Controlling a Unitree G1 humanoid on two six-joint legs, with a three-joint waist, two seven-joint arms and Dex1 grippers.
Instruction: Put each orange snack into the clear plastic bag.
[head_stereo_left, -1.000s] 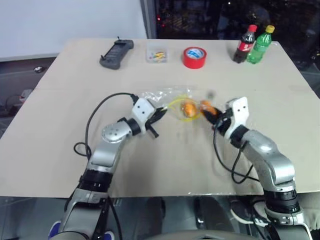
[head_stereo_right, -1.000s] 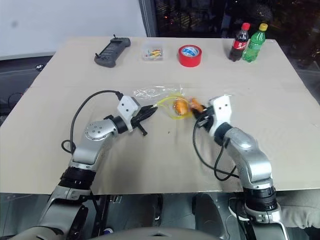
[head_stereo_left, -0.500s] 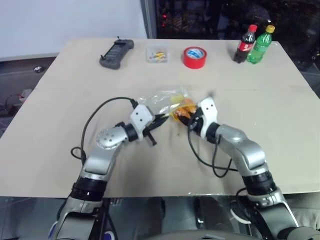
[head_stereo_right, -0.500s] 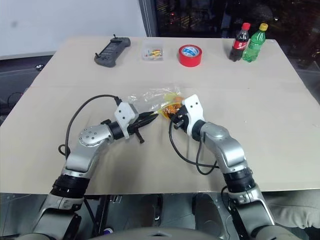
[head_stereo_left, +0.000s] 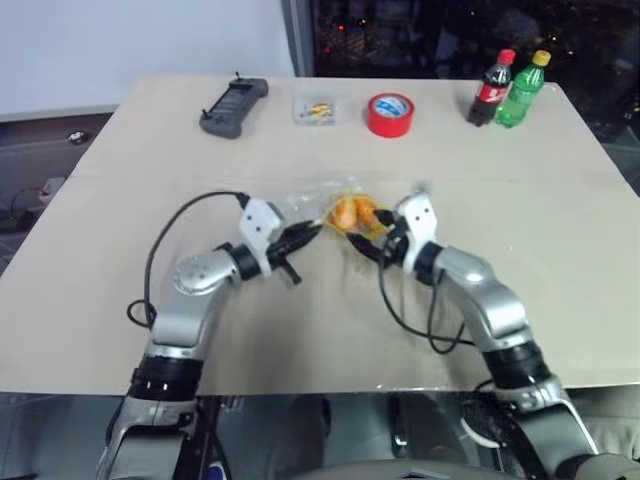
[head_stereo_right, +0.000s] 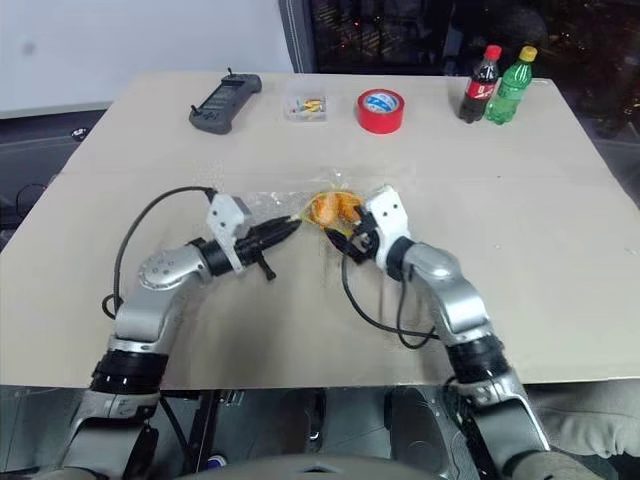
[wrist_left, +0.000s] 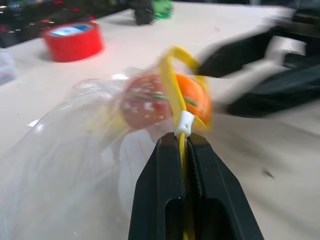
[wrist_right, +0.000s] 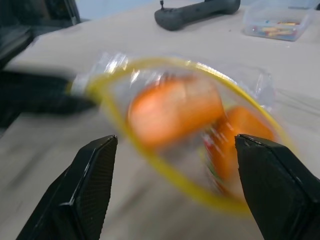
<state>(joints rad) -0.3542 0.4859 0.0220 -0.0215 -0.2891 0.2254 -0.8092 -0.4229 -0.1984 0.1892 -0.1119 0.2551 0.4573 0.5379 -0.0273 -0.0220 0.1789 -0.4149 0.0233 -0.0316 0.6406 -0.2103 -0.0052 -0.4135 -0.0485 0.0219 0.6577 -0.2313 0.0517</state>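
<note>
The bag's yellow part gapes around the orange snacks. Next, my right gripper pulls the yellow part tight away from my left gripper, then takes the white bead (wrist_left: 184, 123).
The clear plastic bag (head_stereo_left: 312, 203) hangs just above the table's middle, its yellow-rimmed mouth held wide. My left gripper (wrist_left: 182, 142) is shut on the yellow strip at the mouth's edge. Two orange snacks sit side by side just inside the mouth, one (wrist_right: 175, 110) nearer my left gripper and the other (wrist_right: 242, 135) beside it. In the left eye view they are the orange lump (head_stereo_left: 352, 213). My right gripper (wrist_right: 174, 141) faces the mouth from the other side, open, with nothing between its fingers (wrist_right: 92, 182).
Along the far edge stand a black handheld controller (head_stereo_left: 232, 107), a small clear box of coloured bits (head_stereo_left: 314, 109), a red tape roll (head_stereo_left: 389, 114), a cola bottle (head_stereo_left: 490, 88) and a green bottle (head_stereo_left: 521, 88). Black cables loop from both wrists onto the table.
My right gripper carried the second orange snack left to the bag's mouth and opened, and the snack now lies inside beside the first. My left gripper drew the bag slightly left.
</note>
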